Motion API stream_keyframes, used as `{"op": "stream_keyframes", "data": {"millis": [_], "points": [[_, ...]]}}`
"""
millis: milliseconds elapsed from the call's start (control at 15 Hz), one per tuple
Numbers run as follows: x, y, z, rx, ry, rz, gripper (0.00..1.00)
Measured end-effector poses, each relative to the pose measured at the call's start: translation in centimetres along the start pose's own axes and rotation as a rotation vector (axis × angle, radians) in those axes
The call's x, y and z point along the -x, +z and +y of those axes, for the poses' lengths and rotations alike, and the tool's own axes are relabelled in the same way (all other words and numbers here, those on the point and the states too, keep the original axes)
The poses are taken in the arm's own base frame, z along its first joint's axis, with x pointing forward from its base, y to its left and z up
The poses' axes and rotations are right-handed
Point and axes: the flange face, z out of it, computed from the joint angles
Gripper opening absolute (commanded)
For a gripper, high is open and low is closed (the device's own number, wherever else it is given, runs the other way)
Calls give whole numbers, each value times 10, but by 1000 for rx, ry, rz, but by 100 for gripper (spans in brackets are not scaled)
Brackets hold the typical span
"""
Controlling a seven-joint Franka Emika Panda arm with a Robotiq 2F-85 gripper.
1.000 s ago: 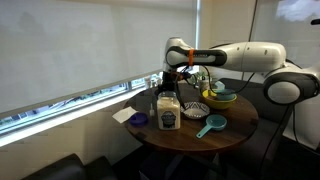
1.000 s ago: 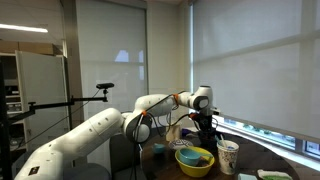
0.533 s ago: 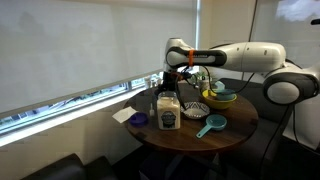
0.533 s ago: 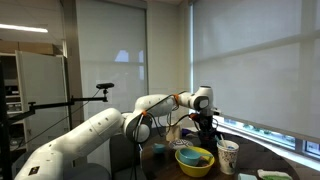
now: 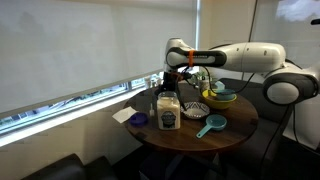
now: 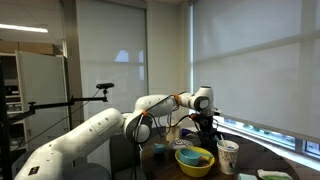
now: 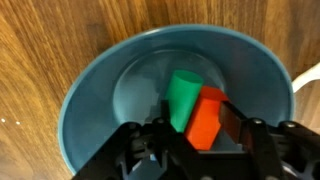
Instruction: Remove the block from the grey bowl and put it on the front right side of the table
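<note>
The green block (image 7: pixel 182 94) is leaning on the orange block between my gripper's fingers, so my gripper should open, separate the blocks, and close around the orange one alone.
In the wrist view a grey-blue bowl (image 7: pixel 85 90) stands on the dark brown wooden table (image 7: pixel 60 30). Inside it a green block (image 7: pixel 183 95) and an orange block (image 7: pixel 207 120) lie side by side. My gripper (image 7: pixel 198 116) reaches down into the bowl, with its two fingers spread on either side of the two blocks. In both exterior views the gripper (image 5: pixel 170 84) (image 6: pixel 205 126) hangs low over the far part of the round table (image 5: pixel 238 126). The bowl itself is hidden there behind other items.
On the table stand a white bottle (image 5: pixel 168 112), a small dark blue lid (image 5: pixel 138 119), a patterned bowl (image 5: pixel 195 109), a teal scoop (image 5: pixel 210 125) and a yellow-green bowl (image 5: pixel 222 96). A paper cup (image 6: pixel 228 155) stands near the yellow-green bowl (image 6: pixel 195 158). Window blinds are behind.
</note>
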Motion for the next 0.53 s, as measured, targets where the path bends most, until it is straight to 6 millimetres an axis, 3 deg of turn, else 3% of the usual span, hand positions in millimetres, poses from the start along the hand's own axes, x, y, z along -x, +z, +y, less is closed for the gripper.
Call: {"op": "stream_keyframes", "data": {"millis": [133,267,533], "points": [[0,0,-1,4,-3,1,38],[0,-1,-2,13,-6,3,53],[1,3,-5,24,-12,-4,65]]}}
